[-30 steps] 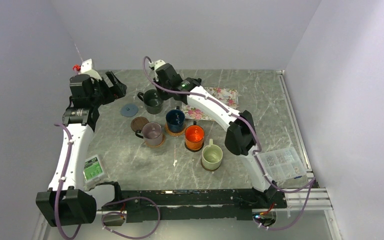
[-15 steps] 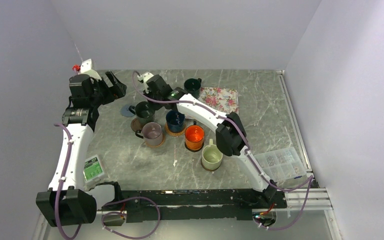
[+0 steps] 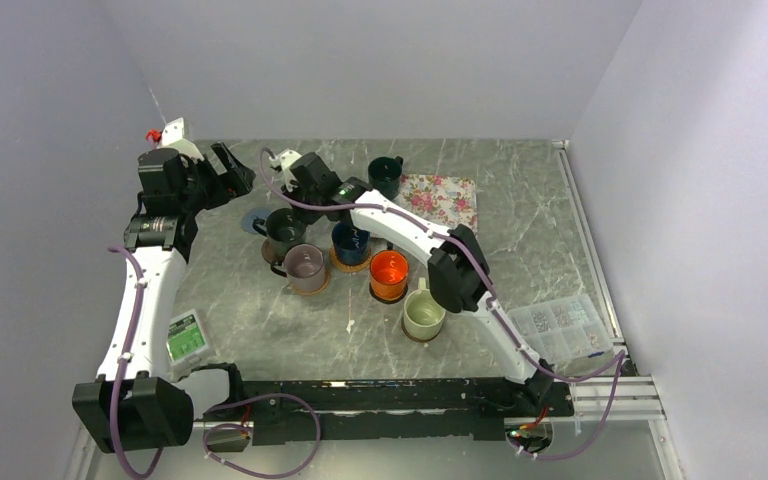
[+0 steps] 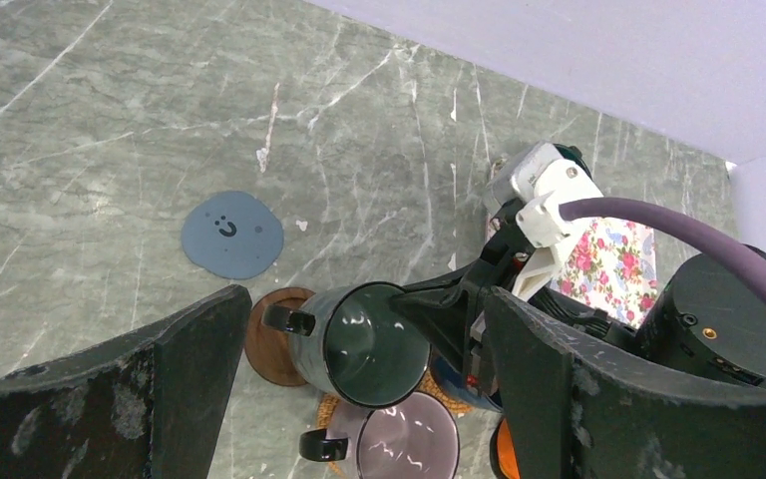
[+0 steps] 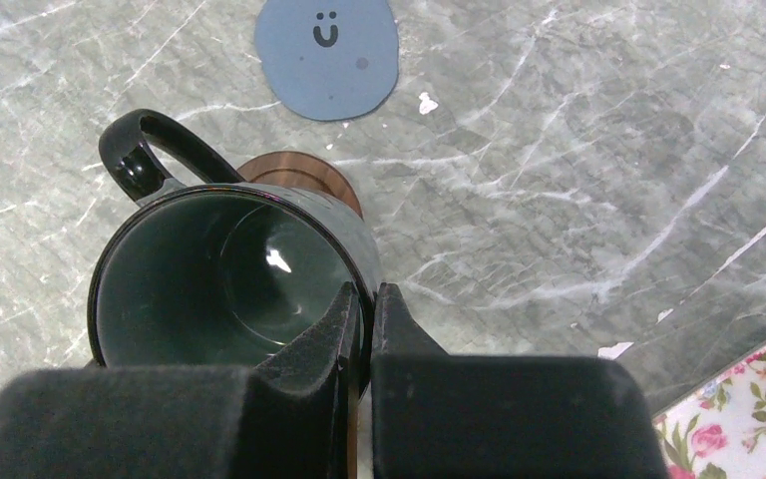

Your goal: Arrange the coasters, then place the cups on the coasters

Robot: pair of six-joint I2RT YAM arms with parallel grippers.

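I should use my right gripper to set the dark grey cup down on the dark brown coaster [image 3: 279, 251] [image 5: 293, 215] next to the mauve cup. The dark grey cup now hangs tilted over that coaster.
My right gripper [image 5: 369, 299] is shut on the rim of the dark grey cup [image 3: 282, 228], one finger inside and one outside. The cup [image 4: 369, 344] hangs tilted over the right part of a dark brown coaster [image 4: 271, 341], handle to the left; I cannot tell whether they touch. The grey-blue coaster [image 5: 327, 55] lies bare just beyond. The mauve cup [image 3: 307, 268], navy cup [image 3: 350, 240], orange cup [image 3: 389, 272] and cream cup [image 3: 424, 314] stand on coasters. The dark green cup [image 3: 385, 172] stands at the back. My left gripper [image 4: 364, 294] is open, held above the scene.
The floral mat [image 3: 442, 198] lies at the back right, under the dark green cup. A clear parts box [image 3: 563, 326] sits at the right near edge and a small green-labelled box [image 3: 186, 337] at the left near edge. The right arm stretches across the cups.
The right arm has carried the dark grey cup a little left and toward the near side, from beside the grey-blue coaster to over the dark brown coaster. The left arm has not moved.
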